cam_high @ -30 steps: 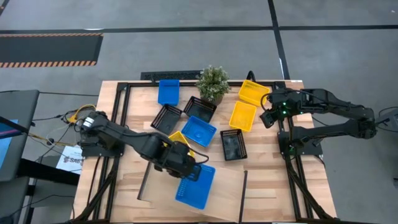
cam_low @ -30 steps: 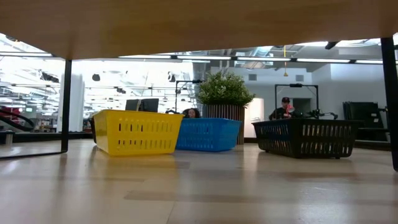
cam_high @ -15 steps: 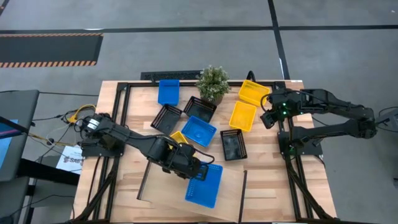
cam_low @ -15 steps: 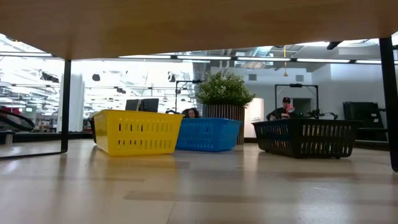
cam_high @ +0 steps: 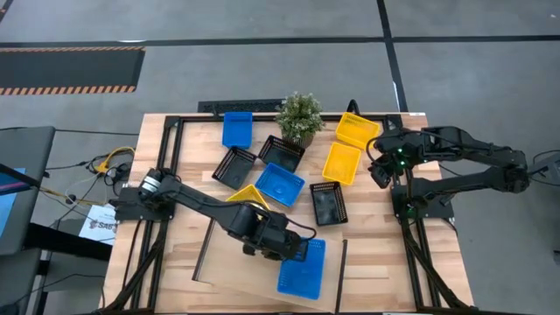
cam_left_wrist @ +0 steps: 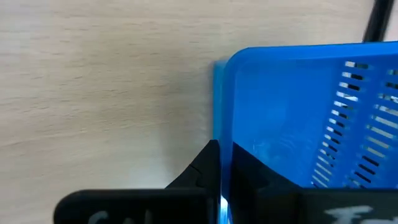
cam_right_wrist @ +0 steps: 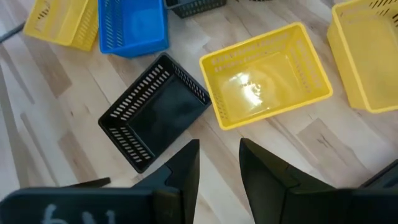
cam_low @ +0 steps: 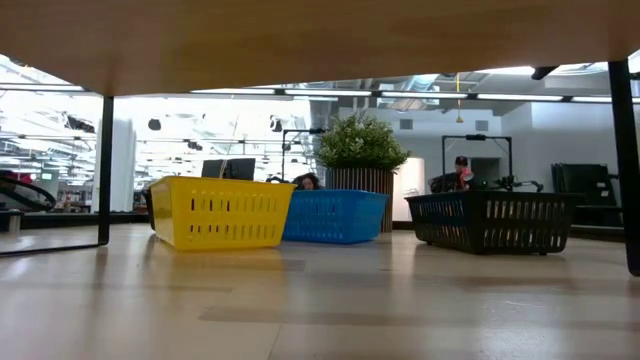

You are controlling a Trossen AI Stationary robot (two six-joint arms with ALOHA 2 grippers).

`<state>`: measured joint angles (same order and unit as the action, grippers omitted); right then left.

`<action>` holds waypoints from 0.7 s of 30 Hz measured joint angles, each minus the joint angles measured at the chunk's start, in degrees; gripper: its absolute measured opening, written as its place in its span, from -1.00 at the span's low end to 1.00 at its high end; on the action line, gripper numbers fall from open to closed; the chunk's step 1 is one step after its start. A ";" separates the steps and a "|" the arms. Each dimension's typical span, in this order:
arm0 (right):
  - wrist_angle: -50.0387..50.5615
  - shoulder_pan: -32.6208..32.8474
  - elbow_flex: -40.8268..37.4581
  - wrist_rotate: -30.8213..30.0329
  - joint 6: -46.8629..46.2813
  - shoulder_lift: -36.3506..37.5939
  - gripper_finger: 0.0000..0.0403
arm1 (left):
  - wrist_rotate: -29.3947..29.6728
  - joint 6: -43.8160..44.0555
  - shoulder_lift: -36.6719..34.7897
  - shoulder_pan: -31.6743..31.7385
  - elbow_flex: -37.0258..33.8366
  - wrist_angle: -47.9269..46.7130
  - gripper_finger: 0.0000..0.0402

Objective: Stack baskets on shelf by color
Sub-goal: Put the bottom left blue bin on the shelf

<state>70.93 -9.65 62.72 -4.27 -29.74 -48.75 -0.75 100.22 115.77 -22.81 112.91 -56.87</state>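
Note:
The blue basket will leave my left gripper on the light-wood shelf (cam_high: pixel 290 262), just past its middle toward my right gripper.
My left gripper (cam_high: pixel 291 248) is shut on a blue basket (cam_high: pixel 302 268) over the light-wood shelf (cam_high: pixel 254 278), which lies at the table's near edge. The basket fills most of the right half of the left wrist view (cam_left_wrist: pixel 298 112). My right gripper (cam_high: pixel 378 171) hangs open at the table's right side, above bare wood near a yellow basket (cam_right_wrist: pixel 264 74) and a black basket (cam_right_wrist: pixel 155 112). Loose on the tabletop are two more blue baskets (cam_high: pixel 236 129) (cam_high: pixel 280 184), three black ones (cam_high: pixel 234 166) (cam_high: pixel 281 153) and three yellow ones (cam_high: pixel 248 194) (cam_high: pixel 357 131). My left gripper pinches the rim of the blue basket's end wall (cam_left_wrist: pixel 222 149), at the end toward the table's far side. One finger is outside the wall (cam_left_wrist: pixel 202 171) and one inside (cam_left_wrist: pixel 255 171). The fingers slant down from the table's left. Whether the basket's bottom touches the shelf I cannot tell.
A potted green plant (cam_high: pixel 299 116) stands at the far middle among the baskets. Dark rails (cam_high: pixel 203 254) (cam_high: pixel 343 273) edge the shelf. In the low view a yellow (cam_low: pixel 220 212), a blue (cam_low: pixel 335 216) and a black basket (cam_low: pixel 490 222) stand beyond the shelf's underside (cam_low: pixel 320 40).
My left gripper has gone toward the table's right edge and a little toward the near edge, carrying the blue basket across the shelf. The yellow basket that the arm hid before now shows behind it.

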 joint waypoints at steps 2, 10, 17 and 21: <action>0.25 0.00 0.00 -0.02 0.55 0.02 -0.33 | 0.81 -0.27 1.18 0.13 4.20 -5.27 -1.00; 0.31 0.00 0.00 -0.02 1.33 0.02 -0.32 | 3.90 -2.15 4.63 0.10 16.99 -15.20 -1.00; 0.29 0.00 0.00 -0.02 1.33 0.02 -0.32 | 1.69 -2.47 4.54 -0.11 16.08 -17.82 -1.00; 0.24 0.00 0.00 -0.02 1.31 0.00 -0.33 | 2.26 -3.72 4.45 -0.13 16.14 -18.63 -1.00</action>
<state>71.17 -9.65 62.72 -4.29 -28.42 -48.75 1.51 96.50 120.22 -22.94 129.05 -75.49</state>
